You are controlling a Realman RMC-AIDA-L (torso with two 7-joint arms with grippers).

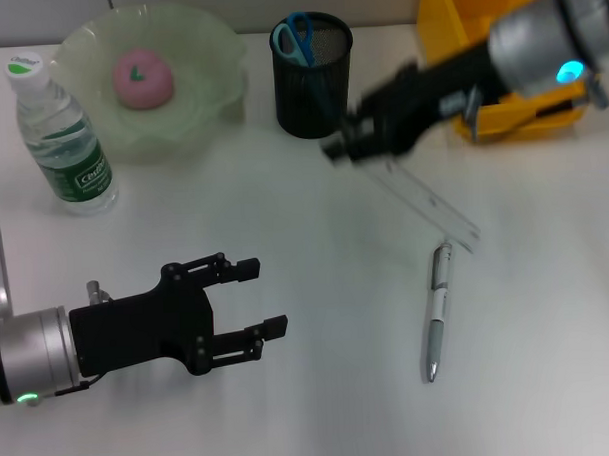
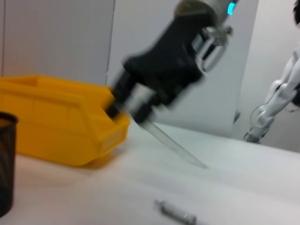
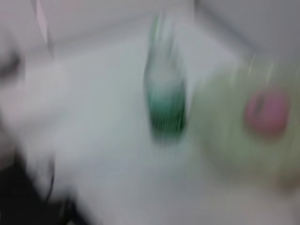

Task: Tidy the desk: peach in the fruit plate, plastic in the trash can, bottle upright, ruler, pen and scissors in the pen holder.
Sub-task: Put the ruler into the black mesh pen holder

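Next, I release the clear ruler with my right gripper in the black mesh pen holder (image 1: 321, 47) beside the blue scissors.
My right gripper (image 1: 350, 144) is shut on one end of the clear ruler (image 1: 429, 202), beside the black mesh pen holder (image 1: 312, 78). The ruler slopes down from the gripper (image 2: 132, 111), and the ruler's far tip (image 2: 187, 154) is in the air above the table. Blue scissors (image 1: 296, 38) stand in the holder. The silver pen (image 1: 437, 308) lies on the table below the ruler. A pink peach (image 1: 142, 79) sits in the green fruit plate (image 1: 208, 51). The bottle (image 1: 66, 136) stands upright at the left. My left gripper (image 1: 255, 302) hovers open at the lower left.
A yellow bin (image 1: 498, 41) stands at the back right, behind my right arm, and shows as the yellow bin (image 2: 56, 122) in the left wrist view. The right wrist view is blurred, with the bottle (image 3: 165, 98) and peach (image 3: 267, 112) visible.
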